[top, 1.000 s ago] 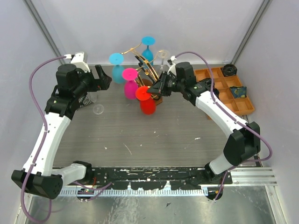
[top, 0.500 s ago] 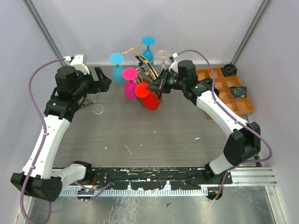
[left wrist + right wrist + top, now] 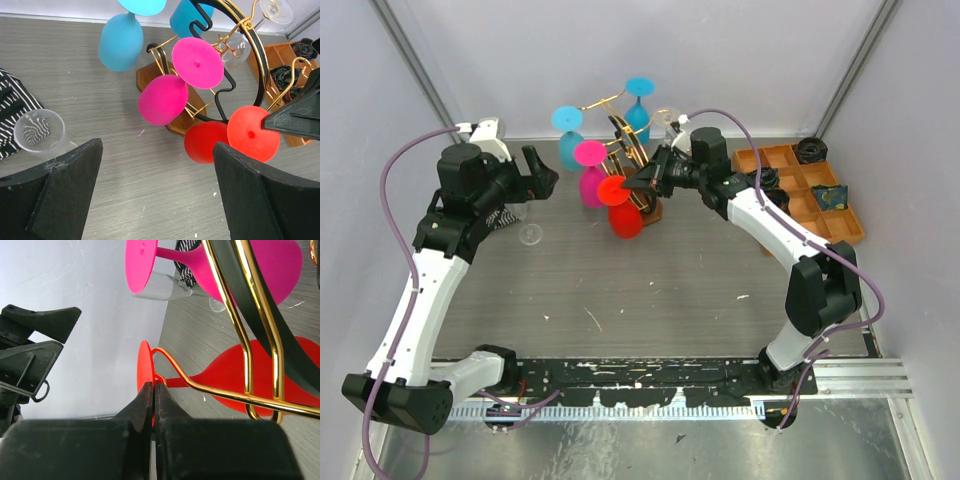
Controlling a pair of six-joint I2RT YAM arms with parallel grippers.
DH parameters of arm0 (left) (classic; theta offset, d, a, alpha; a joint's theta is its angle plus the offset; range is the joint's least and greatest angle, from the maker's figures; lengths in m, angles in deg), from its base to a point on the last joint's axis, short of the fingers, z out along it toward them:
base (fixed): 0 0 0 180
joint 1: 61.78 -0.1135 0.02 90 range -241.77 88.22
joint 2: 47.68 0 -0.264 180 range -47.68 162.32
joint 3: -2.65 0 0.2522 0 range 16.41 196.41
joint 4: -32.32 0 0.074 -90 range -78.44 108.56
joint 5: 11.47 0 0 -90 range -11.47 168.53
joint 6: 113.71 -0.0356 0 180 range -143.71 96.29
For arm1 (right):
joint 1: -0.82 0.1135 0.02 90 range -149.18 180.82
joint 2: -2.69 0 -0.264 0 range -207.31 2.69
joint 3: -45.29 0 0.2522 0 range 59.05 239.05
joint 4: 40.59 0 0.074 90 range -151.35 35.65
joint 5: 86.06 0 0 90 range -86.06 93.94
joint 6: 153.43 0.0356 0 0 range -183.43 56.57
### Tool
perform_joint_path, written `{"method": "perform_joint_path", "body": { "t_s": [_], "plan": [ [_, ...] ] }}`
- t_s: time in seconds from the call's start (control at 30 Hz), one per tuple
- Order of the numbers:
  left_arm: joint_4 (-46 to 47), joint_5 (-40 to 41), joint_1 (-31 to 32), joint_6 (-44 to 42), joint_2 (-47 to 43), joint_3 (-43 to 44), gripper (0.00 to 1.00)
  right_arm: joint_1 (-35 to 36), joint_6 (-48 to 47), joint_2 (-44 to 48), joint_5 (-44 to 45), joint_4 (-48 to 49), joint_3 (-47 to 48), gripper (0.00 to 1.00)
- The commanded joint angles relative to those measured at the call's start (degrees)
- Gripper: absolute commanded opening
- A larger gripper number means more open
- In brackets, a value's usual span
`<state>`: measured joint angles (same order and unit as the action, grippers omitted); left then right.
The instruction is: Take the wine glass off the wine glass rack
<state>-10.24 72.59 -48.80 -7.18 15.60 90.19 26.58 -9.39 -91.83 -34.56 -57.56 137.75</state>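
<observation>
I need to set the red wine glass on the table (image 3: 793, 264) in front of the orange tray with my right gripper.
The gold wire wine glass rack (image 3: 632, 150) stands on its brown wooden base (image 3: 654, 209) at the back middle. A red wine glass (image 3: 623, 217) hangs from it, bowl tilted down and slightly right. My right gripper (image 3: 632, 186) is shut on the edge of the red glass's foot; in the right wrist view the gripper (image 3: 154, 385) pinches the red disc while a gold wire arm (image 3: 215, 390) still curls round the stem (image 3: 177, 382). My left gripper (image 3: 542, 170) is open and empty, left of the rack; its view shows the red glass (image 3: 205, 142) beyond the fingers (image 3: 240, 195).
A pink glass (image 3: 590, 180), two blue glasses (image 3: 568, 125) and one clear glass (image 3: 668, 118) also hang on the rack. A clear cup (image 3: 530, 235) and a striped cloth (image 3: 502, 215) lie at the left. An orange compartmented tray (image 3: 790, 160) sits at the right.
My right gripper has moved left and toward the back, carrying the red glass's foot with it; the red bowl has swung left. The left arm has barely moved.
</observation>
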Motion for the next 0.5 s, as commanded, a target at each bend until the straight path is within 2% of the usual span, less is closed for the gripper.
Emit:
{"method": "perform_joint_path", "body": {
  "t_s": [0.0, 0.23, 0.47],
  "plan": [
    [-0.8, -0.1, 0.2, -0.3, -1.1, -1.2, 0.98, -0.5, 0.9, 1.6, -0.8, 4.7, 2.9, 0.01],
    [-0.6, -0.7, 0.2, 1.0, -0.4, -1.6, 0.98, 0.7, -0.1, 3.6, -2.3, 2.0, 2.4, 0.01],
    [-0.7, -0.2, 0.2, 0.6, -0.9, -1.9, 0.98, 2.5, 0.4, 0.9, -3.0, 1.7, 6.3, 0.01]
  ]
}}
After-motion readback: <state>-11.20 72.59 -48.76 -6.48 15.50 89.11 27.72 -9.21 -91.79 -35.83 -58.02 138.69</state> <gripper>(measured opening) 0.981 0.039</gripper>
